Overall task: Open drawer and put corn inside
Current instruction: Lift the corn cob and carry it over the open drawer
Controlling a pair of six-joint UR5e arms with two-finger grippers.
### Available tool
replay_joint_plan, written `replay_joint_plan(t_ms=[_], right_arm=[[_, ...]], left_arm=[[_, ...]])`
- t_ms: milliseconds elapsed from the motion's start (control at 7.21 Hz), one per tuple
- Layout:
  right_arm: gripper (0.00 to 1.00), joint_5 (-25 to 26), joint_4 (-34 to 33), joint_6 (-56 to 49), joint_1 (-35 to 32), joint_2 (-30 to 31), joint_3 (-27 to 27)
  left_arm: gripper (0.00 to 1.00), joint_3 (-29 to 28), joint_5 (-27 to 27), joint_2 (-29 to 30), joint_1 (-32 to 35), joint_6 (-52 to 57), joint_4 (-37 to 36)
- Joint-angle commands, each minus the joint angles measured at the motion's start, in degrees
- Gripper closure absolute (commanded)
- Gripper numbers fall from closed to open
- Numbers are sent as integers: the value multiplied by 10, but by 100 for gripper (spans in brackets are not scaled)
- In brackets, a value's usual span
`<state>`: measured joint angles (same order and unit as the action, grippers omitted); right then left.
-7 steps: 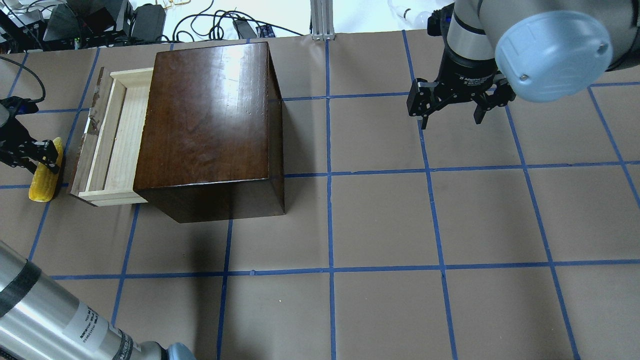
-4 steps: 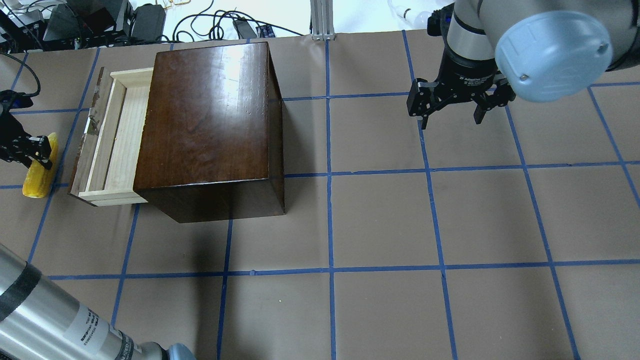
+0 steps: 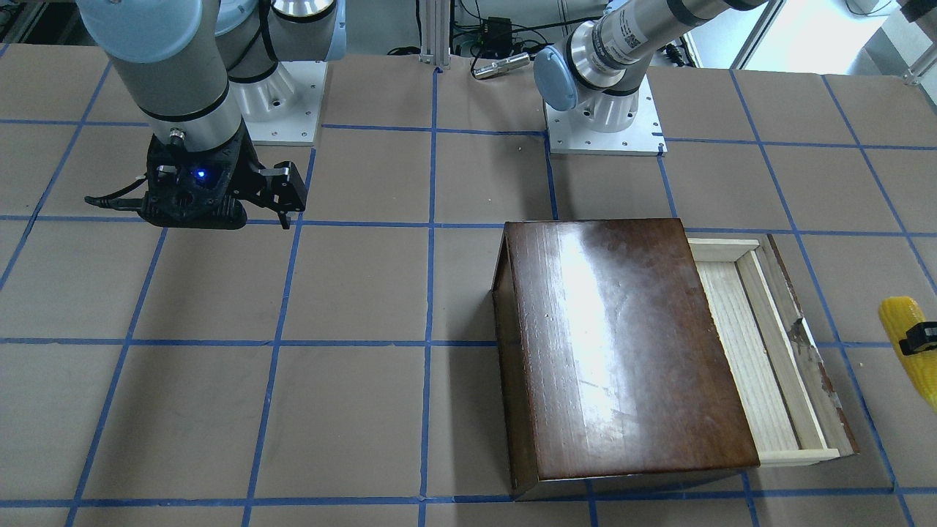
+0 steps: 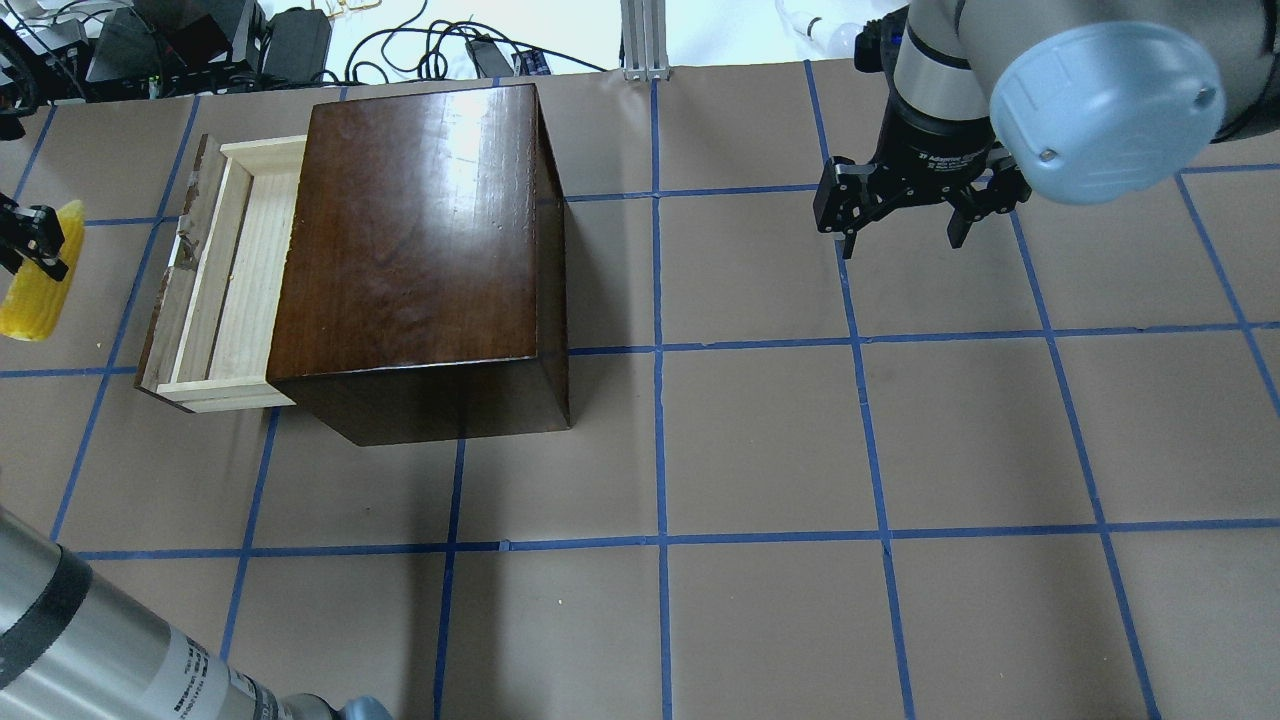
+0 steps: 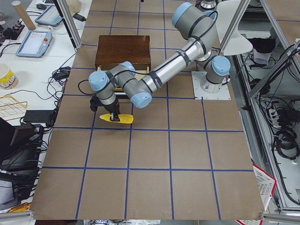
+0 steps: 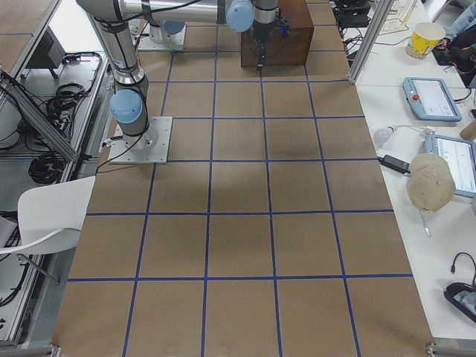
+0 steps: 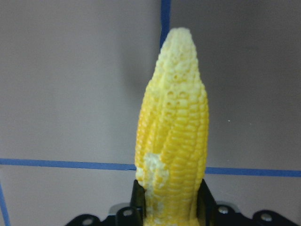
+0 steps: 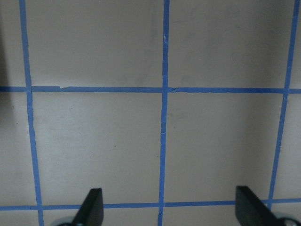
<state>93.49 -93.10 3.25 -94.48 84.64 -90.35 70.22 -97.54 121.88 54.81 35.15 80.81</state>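
Note:
I will use my left gripper to set the corn down on the drawer's pale wood bottom beside the dark-brown box (image 3: 756, 381). The corn is still held off the table.
The corn (image 4: 33, 285) is a yellow cob held off the table in my left gripper (image 4: 30, 240), left of the drawer (image 4: 240, 270). The left wrist view shows the corn (image 7: 174, 136) standing up between the dark fingers (image 7: 137, 200), with the table well below. It also shows at the right edge of the front view (image 3: 908, 329). The drawer (image 3: 747, 351) is pulled out of the dark-brown box (image 4: 420, 230) and its pale wood tray is empty. My right gripper (image 4: 902, 243) is open and empty over bare table, far to the right of the box; its fingers (image 8: 91, 209) stand wide apart.
The box (image 3: 622, 344) stands on a brown table with blue tape lines (image 4: 660, 350). Cables and gear (image 4: 200, 40) lie beyond the far edge. My left arm's long link (image 4: 80, 640) crosses the near-left corner.
My left gripper has lifted the corn off the table and carried it left and away from the drawer front. The right arm and the drawer have not moved.

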Motion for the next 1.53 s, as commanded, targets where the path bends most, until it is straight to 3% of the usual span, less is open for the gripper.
replay_joint_plan(t_ms=[0, 416, 832, 1387], right_arm=[[0, -1, 0, 0, 0, 0, 0], [0, -1, 0, 0, 0, 0, 0], [0, -2, -1, 0, 0, 0, 0], [0, -1, 0, 0, 0, 0, 0]], left_arm=[[100, -46, 19, -45, 34, -1, 76], [100, -47, 34, -90, 98, -39, 119], [100, -27, 38, -92, 151, -150, 122], [100, 35, 116, -74, 152, -223, 115]])
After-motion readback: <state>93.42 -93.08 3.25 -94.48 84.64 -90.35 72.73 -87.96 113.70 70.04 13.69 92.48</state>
